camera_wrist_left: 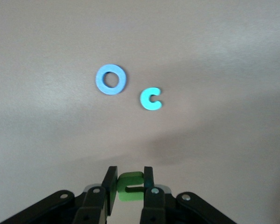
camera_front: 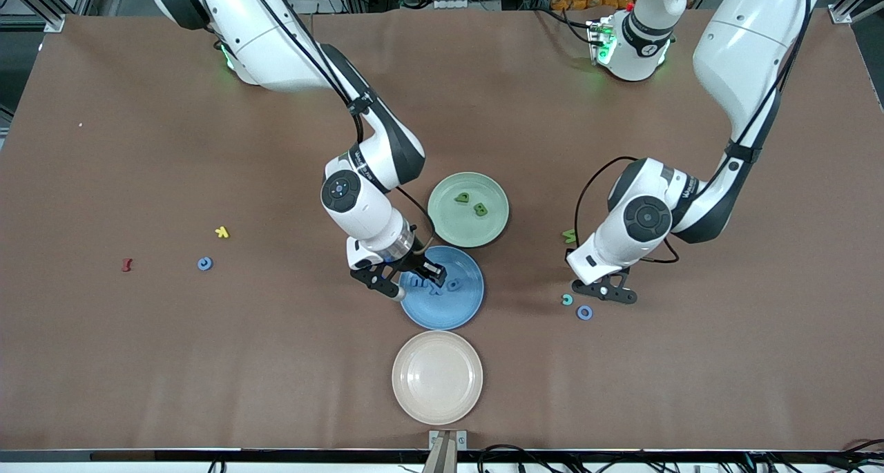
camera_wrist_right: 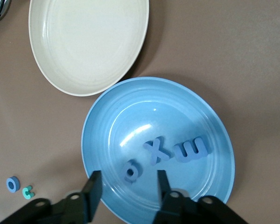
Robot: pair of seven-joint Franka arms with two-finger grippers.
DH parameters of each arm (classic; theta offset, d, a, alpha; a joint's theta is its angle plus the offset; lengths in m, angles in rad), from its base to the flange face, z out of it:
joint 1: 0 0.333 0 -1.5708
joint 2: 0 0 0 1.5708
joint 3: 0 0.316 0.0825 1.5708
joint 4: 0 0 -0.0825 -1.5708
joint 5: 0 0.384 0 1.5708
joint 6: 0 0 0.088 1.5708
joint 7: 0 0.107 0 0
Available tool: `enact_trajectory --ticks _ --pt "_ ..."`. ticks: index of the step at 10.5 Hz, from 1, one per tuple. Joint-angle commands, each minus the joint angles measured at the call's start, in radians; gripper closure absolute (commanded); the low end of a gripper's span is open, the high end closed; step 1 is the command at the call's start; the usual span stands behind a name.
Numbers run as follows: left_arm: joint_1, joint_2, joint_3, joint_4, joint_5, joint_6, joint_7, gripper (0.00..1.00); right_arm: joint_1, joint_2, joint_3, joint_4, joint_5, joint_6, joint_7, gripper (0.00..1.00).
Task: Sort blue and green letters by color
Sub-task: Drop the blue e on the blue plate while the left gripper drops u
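My left gripper needs to release the green letter in the green plate point(camera_front: 463, 223), between that plate's green letters and the blue plate.
My right gripper point(camera_front: 411, 280) point(camera_wrist_right: 129, 175) hangs open just over the blue plate point(camera_front: 442, 309) point(camera_wrist_right: 144, 107). Three blue letters lie in that plate: a small "a" point(camera_wrist_right: 131, 171) below the gap of the fingers, an X point(camera_wrist_right: 156, 150) and an m or w point(camera_wrist_right: 192, 149). The green plate point(camera_front: 452, 226) holds two green letters point(camera_front: 462, 197) point(camera_front: 480, 209). My left gripper point(camera_front: 608, 292) point(camera_wrist_left: 130, 175) is shut on a green letter point(camera_wrist_left: 128, 192) low over the table toward the left arm's end. Another green letter point(camera_front: 569, 236) lies on the table beside that arm. A blue letter point(camera_front: 205, 263) lies toward the right arm's end.
An empty cream plate point(camera_front: 437, 376) point(camera_wrist_right: 84, 42) sits nearest the front camera. A teal c point(camera_front: 567, 299) point(camera_wrist_left: 151, 99) and a pale ring O point(camera_front: 584, 313) point(camera_wrist_left: 111, 79) lie by my left gripper. A yellow k point(camera_front: 222, 232) and a dark red letter point(camera_front: 126, 264) lie near the blue letter.
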Motion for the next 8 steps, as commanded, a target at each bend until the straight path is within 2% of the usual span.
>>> enact_trajectory --ticks 1,5,7,8 --pt "-0.001 -0.029 -0.052 -0.012 -0.018 -0.031 -0.108 1.00 -0.030 0.012 -0.003 0.021 -0.010 -0.017 -0.086 0.00" --pt "-0.030 -0.030 -0.137 -0.004 -0.015 -0.040 -0.312 1.00 -0.142 -0.015 -0.020 -0.071 -0.011 -0.026 -0.252 0.00" --pt "-0.105 -0.027 -0.139 0.008 -0.016 -0.041 -0.428 1.00 -0.210 -0.043 -0.040 -0.131 -0.013 -0.066 -0.356 0.00" --pt "-0.139 -0.021 -0.139 0.011 -0.012 -0.041 -0.497 1.00 -0.224 -0.066 -0.078 -0.154 -0.022 -0.116 -0.408 0.00"
